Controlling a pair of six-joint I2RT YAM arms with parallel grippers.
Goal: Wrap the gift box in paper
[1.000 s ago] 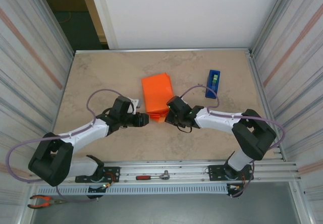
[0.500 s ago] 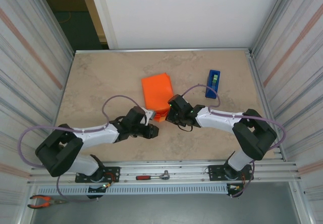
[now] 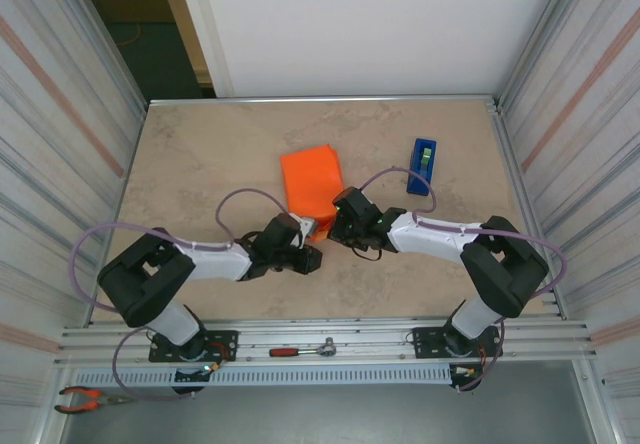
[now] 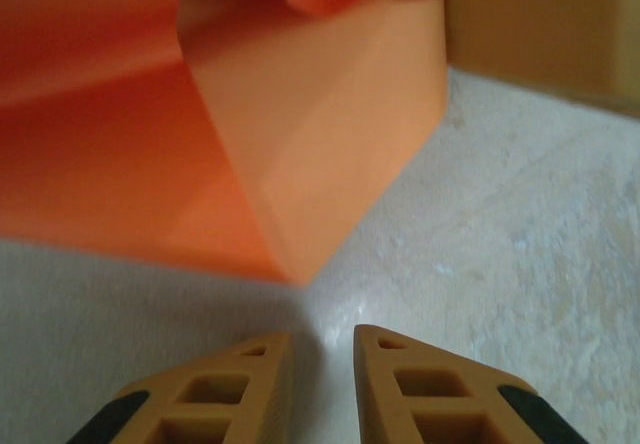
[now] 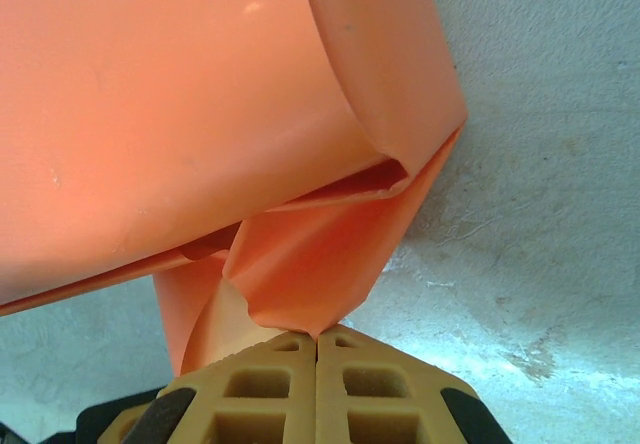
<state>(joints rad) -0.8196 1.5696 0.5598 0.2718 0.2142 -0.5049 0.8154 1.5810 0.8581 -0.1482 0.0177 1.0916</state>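
Note:
The right gripper pinches the flap by its crumpled tip, so it should open and take the flap nearer the box (image 5: 375, 214) while the left gripper steadies the box.
The gift box (image 3: 310, 184) lies mid-table, skinned in the bright orange paper (image 5: 190, 104). At its near end a loose paper flap (image 5: 320, 264) tapers to a point that my right gripper (image 5: 318, 336) is shut on; from above that gripper (image 3: 334, 226) sits at the box's near right corner. My left gripper (image 4: 322, 340) hovers low over the table just short of a folded paper corner (image 4: 300, 164), its jaws a narrow gap apart with nothing between them. Seen from above, the left gripper (image 3: 309, 257) is just in front of the box's near end.
A blue tape dispenser (image 3: 422, 165) stands to the right of the box. Metal walls (image 3: 560, 114) close in both sides of the table. A red-handled tool (image 3: 300, 349) and pliers (image 3: 85, 397) lie on the rail (image 3: 380, 336) by the arm bases.
My left arm has swung right and nearer, from beside the box's near left corner to in front of its near end, and its jaws have narrowed. The right gripper has held still.

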